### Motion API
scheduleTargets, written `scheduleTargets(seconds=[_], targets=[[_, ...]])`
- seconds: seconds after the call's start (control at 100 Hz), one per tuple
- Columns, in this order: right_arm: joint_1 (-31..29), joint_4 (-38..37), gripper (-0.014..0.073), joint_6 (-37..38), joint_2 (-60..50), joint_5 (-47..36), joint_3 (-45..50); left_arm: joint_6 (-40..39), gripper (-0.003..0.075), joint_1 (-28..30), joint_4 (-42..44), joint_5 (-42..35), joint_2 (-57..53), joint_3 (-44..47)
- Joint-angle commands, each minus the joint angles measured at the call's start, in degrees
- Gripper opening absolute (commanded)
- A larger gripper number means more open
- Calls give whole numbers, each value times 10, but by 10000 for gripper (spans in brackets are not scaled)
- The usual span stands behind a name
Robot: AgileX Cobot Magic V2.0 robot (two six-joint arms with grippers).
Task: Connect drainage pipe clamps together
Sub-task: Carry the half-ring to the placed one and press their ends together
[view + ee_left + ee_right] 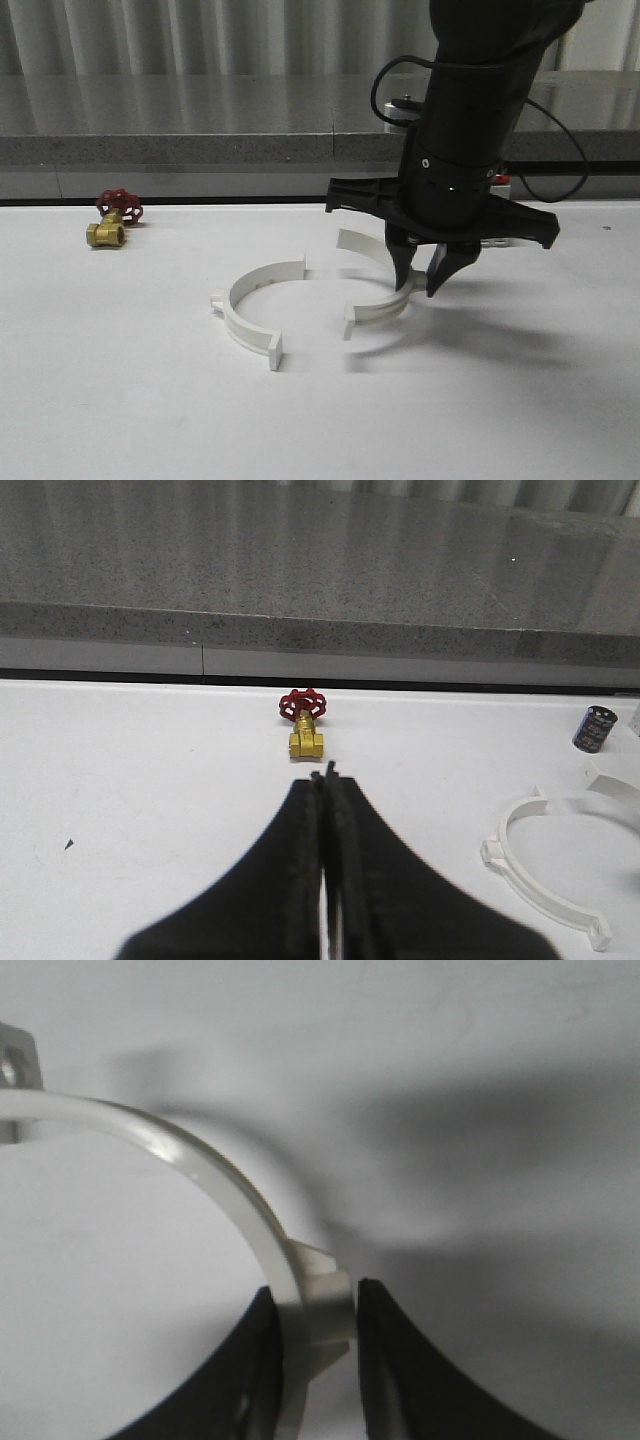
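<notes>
Next, I set the white clamp against the open ends of the free clamp (338, 316) with my right gripper, closing the ring.
Two white drainage pipe clamps are apart at the white table, their open sides facing each other. The left clamp (262, 272) (530, 880) lies free. My right gripper (420, 288) (315, 1295) points down over the outer side of the right clamp (375, 313) (200, 1160). Its fingers pinch the band and side lug between them, and the clamp is held just above the table. In the left wrist view, my left gripper (323, 772) is shut with nothing in it, off to the left of the clamps.
A brass valve with a red handwheel (112, 222) (303, 725) sits at the far left of the table. A small black cylinder (595, 728) stands behind the clamps. A grey stone ledge (200, 150) runs along the back edge.
</notes>
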Motion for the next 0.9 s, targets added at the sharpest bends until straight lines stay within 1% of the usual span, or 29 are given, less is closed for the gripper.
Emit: scheduleTargets(seconds=[0.0,0.07,0.35,0.6,0.89], targets=[[9,-57,81,57,-27,-1,-19,-1,-20,1,1,-43,4,-16],[15,-68,81,77,-27,-1,-19,-1,-20,1,1,-43,4,-16],[27,-68,81,95,-18,1,-23,-1,-20,1,1,-43,4,-16],[53,-71,81,95,17,35,-78,-1,-20,1,1,-43,4,-16],[55,-76,81,120,19,35,-82,-1,-20,1,1,-43,4,-16]])
